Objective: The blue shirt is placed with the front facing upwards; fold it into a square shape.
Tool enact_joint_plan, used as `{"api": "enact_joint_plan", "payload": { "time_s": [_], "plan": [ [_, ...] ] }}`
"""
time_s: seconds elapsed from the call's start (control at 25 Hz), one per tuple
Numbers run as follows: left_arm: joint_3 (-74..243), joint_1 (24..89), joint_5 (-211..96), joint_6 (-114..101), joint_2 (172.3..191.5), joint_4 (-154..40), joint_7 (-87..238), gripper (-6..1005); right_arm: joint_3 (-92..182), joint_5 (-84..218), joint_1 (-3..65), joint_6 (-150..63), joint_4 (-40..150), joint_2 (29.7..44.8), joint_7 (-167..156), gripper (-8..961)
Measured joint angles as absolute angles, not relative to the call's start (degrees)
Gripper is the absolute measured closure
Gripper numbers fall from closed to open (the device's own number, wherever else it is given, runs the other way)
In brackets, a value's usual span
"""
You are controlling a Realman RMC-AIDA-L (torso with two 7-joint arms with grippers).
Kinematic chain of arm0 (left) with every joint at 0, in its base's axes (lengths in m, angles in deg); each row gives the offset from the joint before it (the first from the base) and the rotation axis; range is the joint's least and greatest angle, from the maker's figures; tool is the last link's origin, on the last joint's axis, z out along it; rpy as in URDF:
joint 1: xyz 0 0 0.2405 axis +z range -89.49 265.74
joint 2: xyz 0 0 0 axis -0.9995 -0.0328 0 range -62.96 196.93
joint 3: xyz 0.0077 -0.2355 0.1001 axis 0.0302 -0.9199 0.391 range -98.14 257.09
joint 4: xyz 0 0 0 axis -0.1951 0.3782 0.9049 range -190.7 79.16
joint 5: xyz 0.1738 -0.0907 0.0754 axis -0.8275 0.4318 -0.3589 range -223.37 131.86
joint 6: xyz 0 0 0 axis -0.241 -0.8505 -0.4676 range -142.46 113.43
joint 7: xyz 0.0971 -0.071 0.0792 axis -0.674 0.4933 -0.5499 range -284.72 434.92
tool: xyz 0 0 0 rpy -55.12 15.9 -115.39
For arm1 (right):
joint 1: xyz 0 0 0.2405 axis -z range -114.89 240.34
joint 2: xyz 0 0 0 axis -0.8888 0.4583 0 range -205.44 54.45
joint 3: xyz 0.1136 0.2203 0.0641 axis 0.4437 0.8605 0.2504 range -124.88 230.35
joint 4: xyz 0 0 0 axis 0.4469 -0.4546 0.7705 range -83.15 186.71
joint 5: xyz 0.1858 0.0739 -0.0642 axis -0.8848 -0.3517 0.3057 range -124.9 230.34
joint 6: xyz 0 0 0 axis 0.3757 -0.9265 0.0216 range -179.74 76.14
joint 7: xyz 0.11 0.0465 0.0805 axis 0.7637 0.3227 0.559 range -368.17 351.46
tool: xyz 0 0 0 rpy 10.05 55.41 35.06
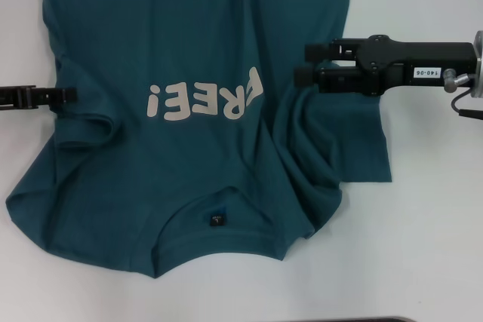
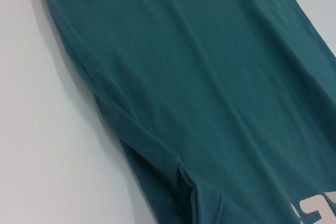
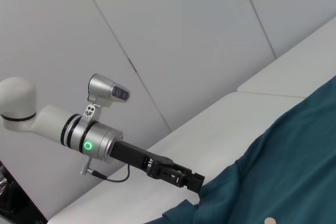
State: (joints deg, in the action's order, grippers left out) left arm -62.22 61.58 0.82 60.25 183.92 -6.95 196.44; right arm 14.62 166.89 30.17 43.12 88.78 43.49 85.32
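Observation:
The sleeve is curled at the shirt's edge, so my left gripper needs to grab the sleeve's end (image 1: 63, 105) farther out and lay it flat toward the lettering.
The blue shirt (image 1: 189, 43) lies front up on the white table, with its neck and small dark label (image 1: 216, 220) nearest me and the pale "FREE" lettering (image 1: 207, 99) upside down. My left gripper (image 1: 69, 96) is at the shirt's left edge beside the sleeve, shut on the cloth there; it shows as a far-off left gripper (image 3: 195, 182) in the right wrist view. My right gripper (image 1: 303, 73) is over the shirt's right side, open above cloth that bunches beneath it. The left wrist view shows the shirt's (image 2: 210, 87) body, a bit of lettering and a wide strip of white table along its left side.
The white table (image 1: 423, 224) surrounds the shirt on the left, right and front. A dark strip (image 1: 355, 319) runs along the table's near edge. Pale wall panels (image 3: 184, 40) stand behind the table.

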Motion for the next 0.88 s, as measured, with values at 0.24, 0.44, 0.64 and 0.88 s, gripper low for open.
{"api": "enact_joint_plan", "payload": {
  "time_s": [0.24,0.44,0.64,0.88],
  "plan": [
    [-61.85,61.58,0.73,60.03,184.09,-7.01,196.30,270,14.65,166.89,30.13,43.15,88.78,43.50,85.33,194],
    [-61.83,61.58,0.73,59.93,184.12,-7.09,196.29,274,14.65,166.89,29.97,43.20,88.78,43.50,85.33,194],
    [-61.86,61.58,0.61,59.86,184.13,-7.09,196.29,279,14.73,166.89,29.92,43.20,88.78,43.50,85.33,193],
    [-61.83,61.24,-0.81,59.81,184.36,-7.04,196.21,345,14.77,166.89,29.75,43.21,88.78,43.50,85.33,193]
  ]
}}
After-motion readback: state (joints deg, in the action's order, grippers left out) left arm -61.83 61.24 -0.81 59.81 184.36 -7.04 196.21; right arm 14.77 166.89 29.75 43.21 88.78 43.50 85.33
